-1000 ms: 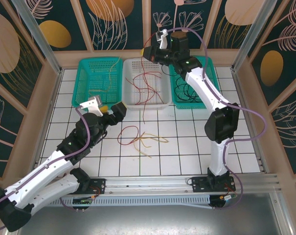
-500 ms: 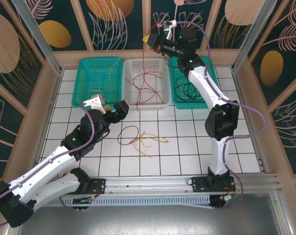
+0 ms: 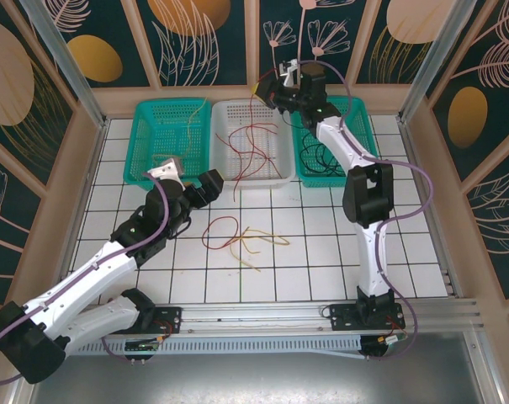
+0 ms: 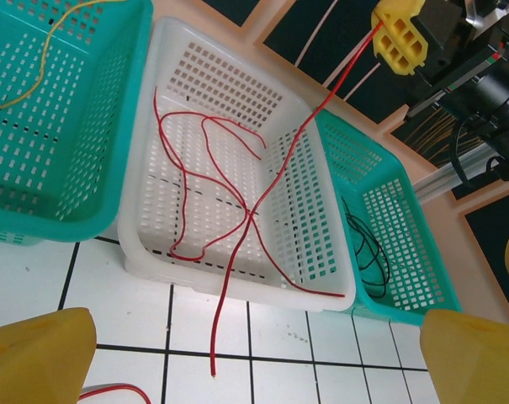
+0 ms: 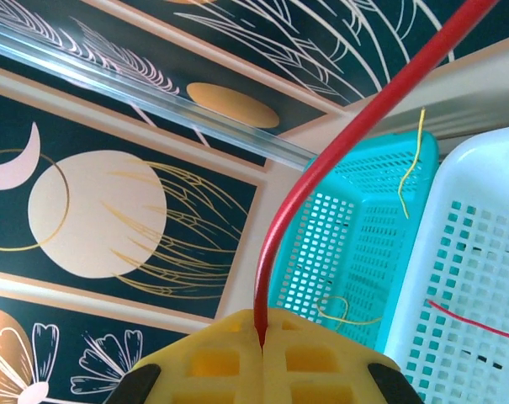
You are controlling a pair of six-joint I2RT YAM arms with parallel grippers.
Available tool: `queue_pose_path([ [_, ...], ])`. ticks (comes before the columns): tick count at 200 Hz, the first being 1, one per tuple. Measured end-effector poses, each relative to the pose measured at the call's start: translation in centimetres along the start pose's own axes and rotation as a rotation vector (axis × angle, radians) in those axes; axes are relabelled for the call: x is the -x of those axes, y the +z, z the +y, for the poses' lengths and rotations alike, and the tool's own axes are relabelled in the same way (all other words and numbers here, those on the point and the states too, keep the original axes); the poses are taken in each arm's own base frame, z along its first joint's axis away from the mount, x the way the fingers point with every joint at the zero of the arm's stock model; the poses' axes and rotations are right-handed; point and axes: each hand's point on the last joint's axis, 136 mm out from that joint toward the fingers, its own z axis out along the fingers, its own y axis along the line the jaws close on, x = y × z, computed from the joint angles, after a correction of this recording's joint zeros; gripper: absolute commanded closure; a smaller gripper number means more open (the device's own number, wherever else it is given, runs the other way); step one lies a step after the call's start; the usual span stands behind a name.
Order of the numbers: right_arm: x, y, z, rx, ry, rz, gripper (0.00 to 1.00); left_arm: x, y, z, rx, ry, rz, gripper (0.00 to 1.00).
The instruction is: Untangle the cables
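I should let go of the red cable, which now hangs down across the basket, with my right gripper across the other red cables in the white basket [image 3: 266, 130], toward its back rim.
My right gripper [image 3: 262, 87] is up by the back wall above the white basket [image 3: 281, 172], its yellow jaws [image 5: 261, 345] shut on a red cable [image 4: 225, 289]. That cable hangs down across the basket, and its free end reaches the tiles in front. More red cables [image 4: 205, 181] lie in the white basket. A small tangle of red [image 3: 220, 229] and pale yellow cables [image 3: 258, 240] lies on the tiles mid-table. My left gripper [image 3: 208, 187] hovers open left of the hanging end, with nothing between its fingers [image 4: 35, 358].
The left teal basket [image 3: 146, 126] holds yellow cables [image 4: 35, 71]. The right teal basket [image 3: 362, 126] holds black cables [image 4: 368, 252]. All three baskets stand in a row along the back wall. Wooden side walls enclose the white tiled table [image 3: 321, 252].
My right gripper has shifted along the back wall above the baskets, still holding the red cable, and its arm has straightened. My left arm has reached slightly farther toward the baskets.
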Motion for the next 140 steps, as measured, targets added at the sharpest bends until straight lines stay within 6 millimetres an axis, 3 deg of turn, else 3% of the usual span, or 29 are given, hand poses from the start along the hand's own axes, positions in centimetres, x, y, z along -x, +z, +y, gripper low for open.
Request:
queue_pose_path([
  [69,4.1,-1.5,2.5,0.037,-0.063,-0.095,1.00,0.5,0.2,0.6,0.003,-0.033,0.005,0.02],
  [140,3.1,0.1,-1.4,-0.013,-0.020,-0.078,1.00,-0.2,0.9,1.3,0.016,-0.057,0.038,0.03],
])
